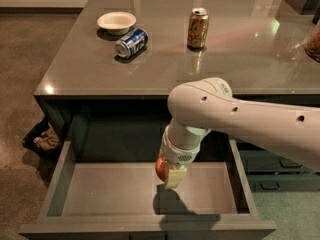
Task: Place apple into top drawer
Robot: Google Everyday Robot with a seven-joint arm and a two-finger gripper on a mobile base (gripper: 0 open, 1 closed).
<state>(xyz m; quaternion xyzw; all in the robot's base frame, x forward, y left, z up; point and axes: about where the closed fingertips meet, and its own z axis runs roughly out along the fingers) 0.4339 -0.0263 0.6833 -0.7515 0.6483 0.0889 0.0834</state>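
I will let go of the apple, still held well above the drawer bottom, only after lowering it to the middle of the top drawer's bare grey bottom (161,175).
The top drawer (100,196) is pulled wide open below the counter edge, its flat grey bottom bare. My gripper (169,173) hangs from the white arm (240,116) over the middle of the drawer, pointing down inside it. It is shut on the red-orange apple (160,168), which shows at the left of a pale finger (175,176). The apple is held well above the drawer bottom, with its shadow beneath it.
On the counter (200,59) stand a white bowl (116,21), a blue soda can (131,42) lying on its side and an upright gold can (198,28). Narrower handled drawers (275,176) are at the right. A dark bin (44,139) sits on the floor at the left.
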